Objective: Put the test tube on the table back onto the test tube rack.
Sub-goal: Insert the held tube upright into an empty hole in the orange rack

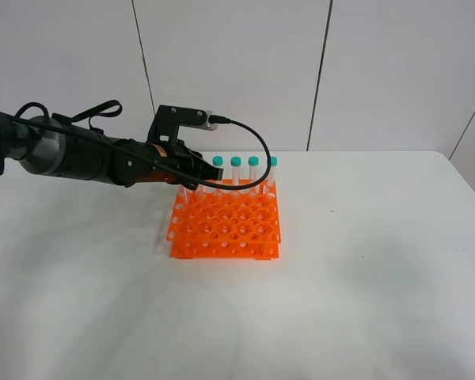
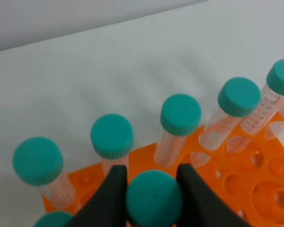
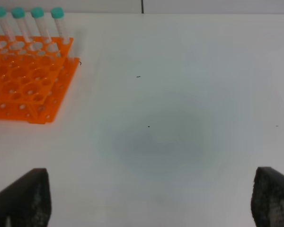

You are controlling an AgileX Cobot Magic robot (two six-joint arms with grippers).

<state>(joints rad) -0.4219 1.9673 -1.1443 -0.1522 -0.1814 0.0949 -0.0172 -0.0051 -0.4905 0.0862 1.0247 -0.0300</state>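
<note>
Next, I let go of the test tube with my left gripper in the orange rack's hole [image 1: 195, 199] [image 2: 134, 221] just in front of the back-row tubes.
My left gripper [image 2: 151, 176] is shut on the teal cap of the test tube [image 2: 154, 202], its black fingers [image 2: 112, 194] on either side of the cap. It holds the tube upright over the orange test tube rack [image 2: 258, 191], just in front of the back row of capped tubes [image 2: 181, 116]. The tube's lower end is hidden, so I cannot tell if it sits in a hole. In the exterior high view the left gripper [image 1: 195, 180] is over the back left of the rack [image 1: 226, 231]. My right gripper [image 3: 149, 203] is open and empty above the white table [image 3: 180, 118].
Several more teal-capped tubes [image 1: 245, 162] stand along the rack's back row. The rack also shows in the right wrist view [image 3: 28, 80]. The left arm's black cable [image 1: 249, 138] arches over the back row. White table [image 1: 364, 277] lies to the right and in front; a wall stands behind.
</note>
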